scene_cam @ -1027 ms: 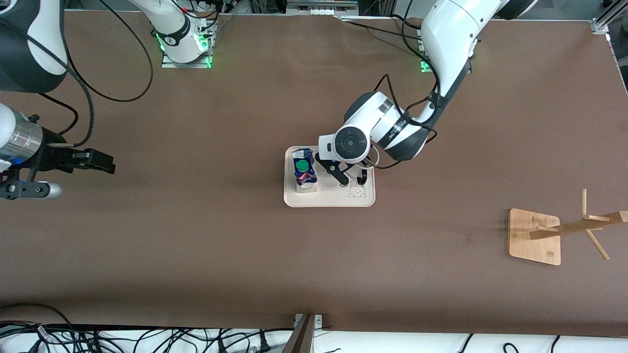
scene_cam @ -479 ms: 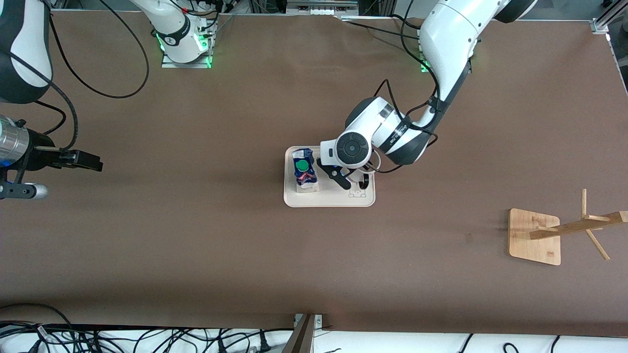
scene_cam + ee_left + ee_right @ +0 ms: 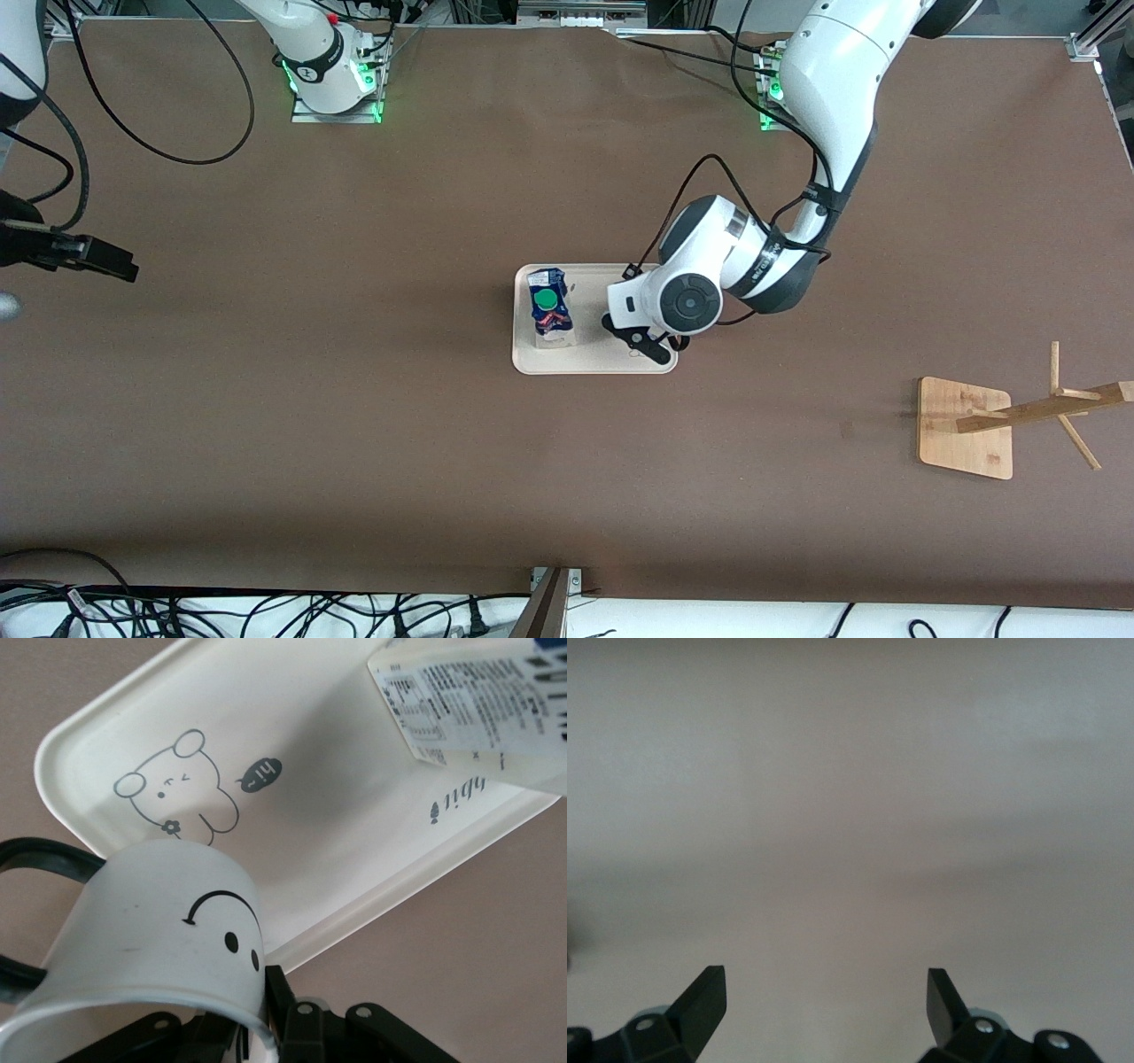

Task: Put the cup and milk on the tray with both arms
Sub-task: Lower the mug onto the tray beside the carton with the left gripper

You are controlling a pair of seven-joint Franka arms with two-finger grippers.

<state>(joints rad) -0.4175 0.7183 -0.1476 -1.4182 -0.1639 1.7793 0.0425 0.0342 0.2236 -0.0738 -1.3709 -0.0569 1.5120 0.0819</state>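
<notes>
Next, I let go of the white smiley cup with my left gripper on the cream tray [image 3: 640, 319] [image 3: 239, 842] next to the animal drawing, across from the milk.
The cream tray [image 3: 595, 356] lies mid-table, and the blue and white milk [image 3: 549, 312] with its green cap stands on it at the right arm's end. In the left wrist view, my left gripper [image 3: 252, 1010] is shut on the rim of the white smiley cup [image 3: 159, 930], one finger inside and one outside. The cup is tilted over the tray [image 3: 337, 762] beside the bear drawing [image 3: 177, 784], with the milk [image 3: 478, 709] farther along. In the front view my left gripper [image 3: 645, 344] is over the tray's corner and its wrist hides the cup. My right gripper [image 3: 106, 260] is open and empty [image 3: 826, 985] over bare table.
A wooden rack with a square base [image 3: 966, 427] and slanted pegs stands toward the left arm's end, nearer the front camera. Cables hang along the table's near edge. The brown table [image 3: 354, 425] surrounds the tray.
My left gripper has carried the cup across the tray toward its corner at the left arm's end, nearer the front camera. My right arm has drawn back toward its end of the table.
</notes>
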